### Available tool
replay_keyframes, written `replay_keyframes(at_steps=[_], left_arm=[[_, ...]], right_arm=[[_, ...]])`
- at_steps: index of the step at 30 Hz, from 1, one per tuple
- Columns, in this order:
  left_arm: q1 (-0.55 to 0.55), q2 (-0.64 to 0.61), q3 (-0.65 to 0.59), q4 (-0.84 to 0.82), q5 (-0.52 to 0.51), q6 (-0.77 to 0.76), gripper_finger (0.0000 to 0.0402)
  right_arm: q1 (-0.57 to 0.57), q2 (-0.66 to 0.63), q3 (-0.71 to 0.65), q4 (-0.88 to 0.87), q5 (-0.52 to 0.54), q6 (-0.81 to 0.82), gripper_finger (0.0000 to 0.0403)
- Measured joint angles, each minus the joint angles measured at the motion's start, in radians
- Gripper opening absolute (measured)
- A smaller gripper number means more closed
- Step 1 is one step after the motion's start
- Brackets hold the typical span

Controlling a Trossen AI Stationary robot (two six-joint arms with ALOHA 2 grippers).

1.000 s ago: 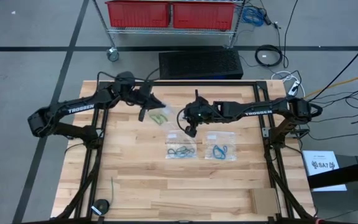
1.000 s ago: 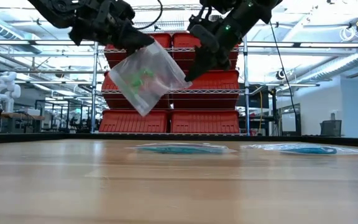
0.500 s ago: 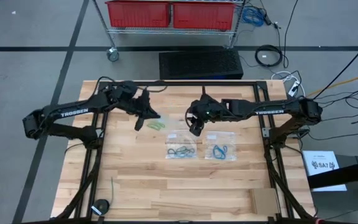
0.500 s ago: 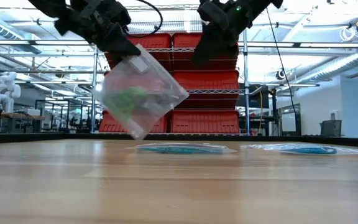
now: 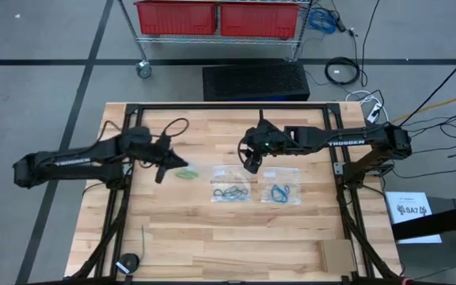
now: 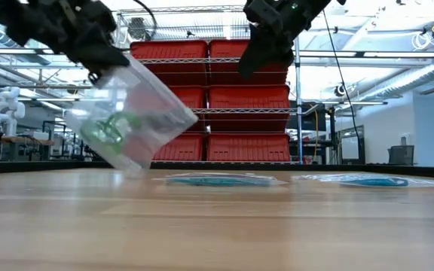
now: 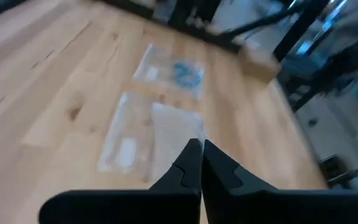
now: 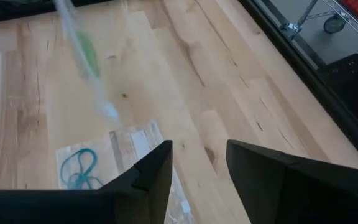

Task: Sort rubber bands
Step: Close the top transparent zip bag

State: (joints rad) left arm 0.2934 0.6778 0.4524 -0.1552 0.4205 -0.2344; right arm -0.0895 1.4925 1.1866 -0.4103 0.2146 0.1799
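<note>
My left gripper needs to let go of the light green bands' bag on the bare wood [image 5: 188, 198] beside the dark teal bands' bag.
A clear zip bag [image 6: 138, 113] holding light green rubber bands [image 6: 108, 129] hangs from my left gripper [image 6: 100, 54], which is shut on it over the table's left half [image 5: 162, 168]. My right gripper [image 5: 250, 162] hovers open and empty above the table's middle, its fingers spread in the right wrist view [image 8: 197, 152]. Two more clear bags lie flat on the wood below it. One holds dark teal bands [image 5: 230, 191], the other bright blue bands [image 5: 281, 191]. My left gripper pinches the bag's upper edge [image 6: 117, 66] between its two shut fingers, coming at it from the table's left and slanting downward. The bag hangs tilted below the fingers, with its lower corner [image 6: 130, 167] close above the tabletop.
A black cable loop [image 5: 174, 127] on my left arm arches in the air above the table. A black round object [image 5: 129, 261] sits at the near left corner and a cardboard piece [image 5: 339, 255] at the near right. Black frame rails [image 5: 125, 198] run along the table's sides.
My right gripper has opened, let go of the green-band bag and risen a little. My left gripper, still shut on the bag, has carried it toward the table's left and near edges and lower. The bag has swung and now hangs from that gripper alone.
</note>
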Motion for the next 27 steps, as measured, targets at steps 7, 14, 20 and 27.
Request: replay_keyframes(at_steps=[7,14,20,27], left_arm=[[-0.081,-0.155,-0.012,0.062,-0.033,-0.172,0.0],[-0.175,-0.169,-0.014,-0.057,-0.179,-0.283,0.0],[-0.271,-0.171,-0.069,-0.128,-0.293,-0.413,0.0],[-0.358,-0.172,-0.15,0.041,-0.314,-0.513,0.0]], right_arm=[[0.0,0.0,0.0,0.0,0.0,0.0,0.0146],[0.0,0.0,0.0,0.0,0.0,-0.001,0.0146],[0.0,0.0,0.0,-0.02,-0.001,-0.001,0.0146],[0.0,0.0,0.0,-0.037,-0.003,-0.001,0.0146]])
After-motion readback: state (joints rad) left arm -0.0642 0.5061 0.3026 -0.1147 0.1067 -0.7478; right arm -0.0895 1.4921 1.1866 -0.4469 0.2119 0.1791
